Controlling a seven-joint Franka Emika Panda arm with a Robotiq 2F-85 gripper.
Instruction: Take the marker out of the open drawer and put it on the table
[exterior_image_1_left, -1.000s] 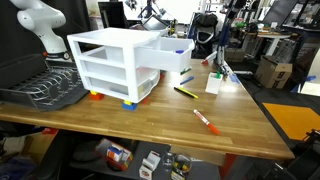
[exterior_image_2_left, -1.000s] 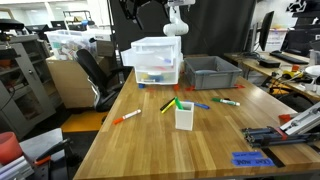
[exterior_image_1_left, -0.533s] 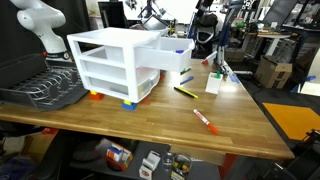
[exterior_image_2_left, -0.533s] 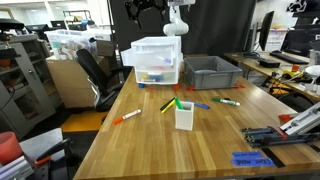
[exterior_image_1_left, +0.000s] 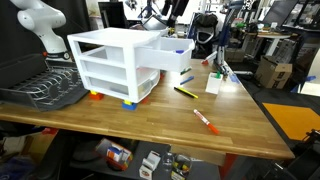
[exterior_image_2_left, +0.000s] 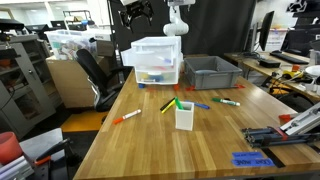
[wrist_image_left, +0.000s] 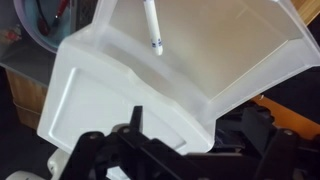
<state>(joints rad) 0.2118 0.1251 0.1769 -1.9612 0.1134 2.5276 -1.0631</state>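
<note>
Next, I move my gripper to the marker's pale body (exterior_image_1_left: 174, 51) (wrist_image_left: 154, 34) in the open drawer and close it there, near the end of the marker with the dark band.
The drawer (wrist_image_left: 230, 60), the top one of a white three-tier unit (exterior_image_1_left: 110, 62), is pulled open in both exterior views (exterior_image_1_left: 168, 57) (exterior_image_2_left: 150, 48). In the wrist view a slim marker (wrist_image_left: 152, 28) lies alone on the drawer floor near the far wall; it looks pale with a dark band near one end. My gripper (wrist_image_left: 195, 140) hangs well above the drawer, open and empty, with its dark fingers at the bottom of the wrist view. It also shows high in both exterior views (exterior_image_1_left: 165, 10) (exterior_image_2_left: 135, 8). The wooden table (exterior_image_1_left: 150, 115) carries the unit.
A red-and-white marker (exterior_image_1_left: 204, 120), a yellow-and-black pen (exterior_image_1_left: 185, 92) and a white cup (exterior_image_1_left: 213, 82) lie on the table in front of the unit. Several pens (exterior_image_2_left: 200, 104) lie around the cup (exterior_image_2_left: 184, 115). A grey bin (exterior_image_2_left: 210, 70) and a dish rack (exterior_image_1_left: 45, 92) flank the unit.
My gripper has shifted sideways, high above the table, to hang over the pulled-out drawer. Nothing on the table has moved.
</note>
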